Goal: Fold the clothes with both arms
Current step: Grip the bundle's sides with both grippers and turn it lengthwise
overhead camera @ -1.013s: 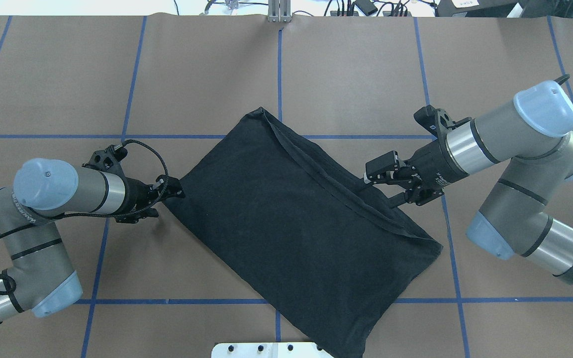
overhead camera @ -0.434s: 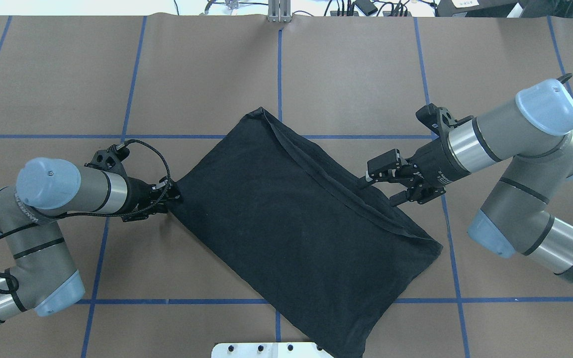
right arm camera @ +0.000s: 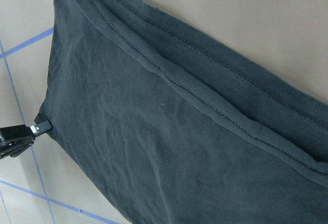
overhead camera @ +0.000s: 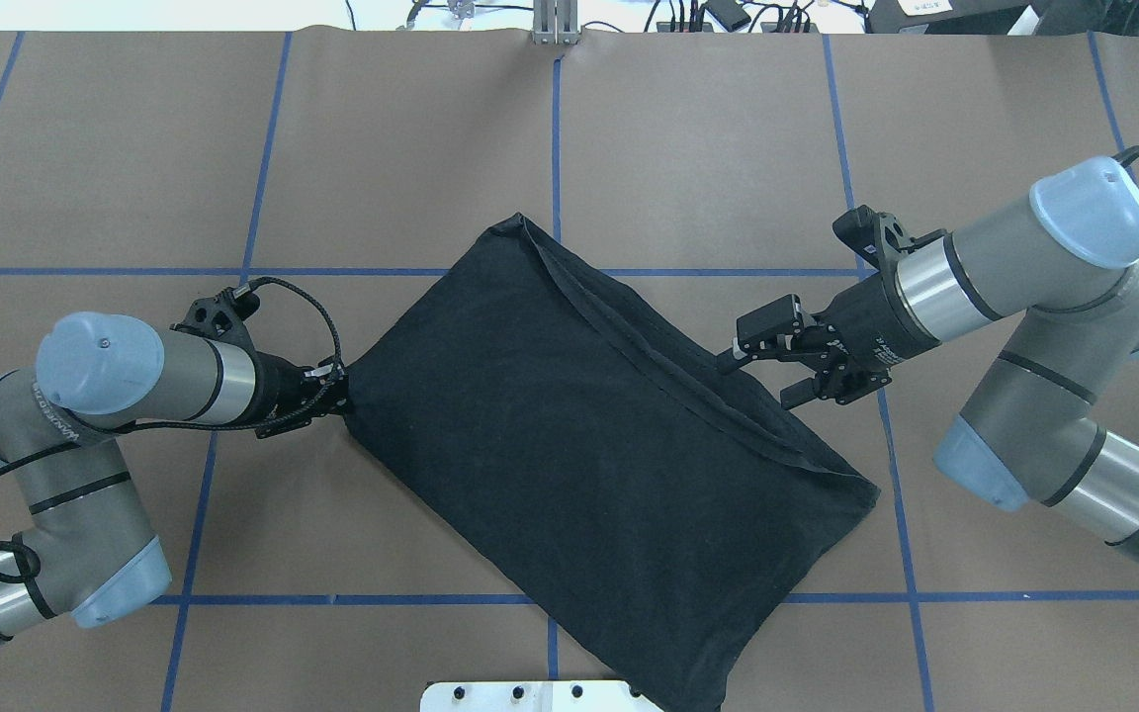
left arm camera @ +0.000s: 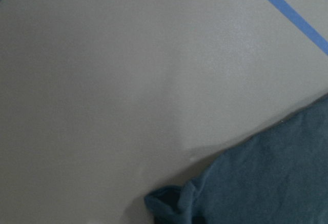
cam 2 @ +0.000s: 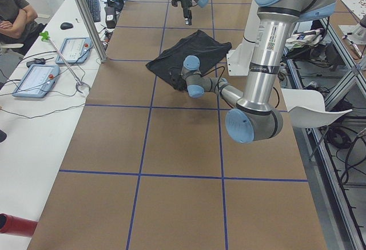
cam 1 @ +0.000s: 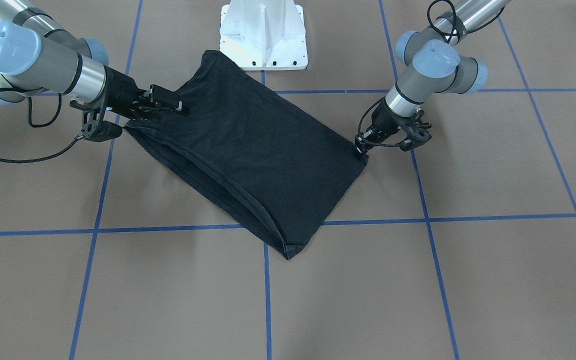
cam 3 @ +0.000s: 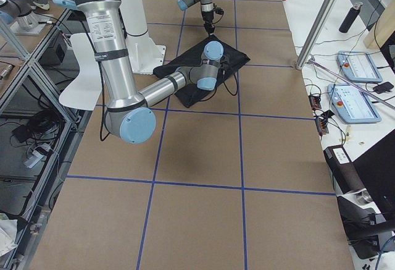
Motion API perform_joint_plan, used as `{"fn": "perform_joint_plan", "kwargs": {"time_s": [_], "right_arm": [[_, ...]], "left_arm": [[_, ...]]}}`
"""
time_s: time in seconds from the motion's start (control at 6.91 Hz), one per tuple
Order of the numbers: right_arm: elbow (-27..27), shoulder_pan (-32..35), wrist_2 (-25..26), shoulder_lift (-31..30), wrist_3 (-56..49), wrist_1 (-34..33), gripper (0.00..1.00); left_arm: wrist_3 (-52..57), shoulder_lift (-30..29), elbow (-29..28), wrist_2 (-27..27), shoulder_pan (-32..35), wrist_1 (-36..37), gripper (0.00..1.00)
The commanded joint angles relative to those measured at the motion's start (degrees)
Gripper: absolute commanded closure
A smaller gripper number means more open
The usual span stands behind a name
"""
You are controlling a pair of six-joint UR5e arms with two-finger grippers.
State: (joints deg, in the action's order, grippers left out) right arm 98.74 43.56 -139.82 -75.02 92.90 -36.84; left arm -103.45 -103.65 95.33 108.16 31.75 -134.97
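Next, I let go of the shirt's corner with my left gripper on bare table (cam 1: pixel 361 318) past the blue tape line that is farthest from the pedestal. The shirt lies on the brown table now.
The clothes are one black T-shirt (overhead camera: pixel 589 445), folded into a slanted rectangle on the brown table, plain side up, with a hem seam along its far-right edge (right arm camera: pixel 205 101). My left gripper (overhead camera: pixel 337 388) pinches the shirt's left corner, its fingers drawn together; the front view shows it at the right (cam 1: pixel 361 147), and its tip (right arm camera: pixel 31 130) shows in the right wrist view. The left wrist view shows mostly bare table, with the bunched corner (left arm camera: pixel 174 203) of the shirt at the bottom. My right gripper (overhead camera: pixel 757 381) is open at the hem edge, fingers spread just over the cloth (cam 1: pixel 160 112).
The white pedestal base (cam 1: pixel 263 35) stands at the shirt's near end. Blue tape lines (overhead camera: pixel 555 148) grid the table. In the left side view a seated person (cam 2: pixel 14 15), control tablets (cam 2: pixel 34 78) and a metal post (cam 2: pixel 86 15) line the far bench.
My left gripper's fingers have closed on the shirt's left corner and nudged slightly right. My right arm has drifted a little to the right, still open.
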Motion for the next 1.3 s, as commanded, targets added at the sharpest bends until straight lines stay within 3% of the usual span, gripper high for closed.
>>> {"fn": "perform_joint_plan", "kwargs": {"time_s": [0.0,0.29,0.43,0.87,1.16], "right_arm": [[-0.12,0.73,-0.27,-0.13,-0.09,0.01,0.0],[-0.04,0.91,-0.45,-0.04,0.0,0.1,0.0],[0.05,1.0,-0.45,-0.3,0.17,0.36,0.0],[0.05,1.35,0.34,-0.83,0.35,0.45,0.0],[0.14,1.87,0.34,-1.45,0.35,0.36,0.0]], "left_arm": [[0.0,-1.11,1.17,1.43,1.72,3.28,1.0],[0.7,-2.87,0.21,1.35,5.32,4.72,1.0],[0.7,-6.44,-3.36,1.09,7.87,4.72,1.0],[4.28,-26.28,-24.41,0.3,13.59,4.8,1.0],[9.82,-29.76,-31.15,-2.41,15.88,4.02,1.0]]}}
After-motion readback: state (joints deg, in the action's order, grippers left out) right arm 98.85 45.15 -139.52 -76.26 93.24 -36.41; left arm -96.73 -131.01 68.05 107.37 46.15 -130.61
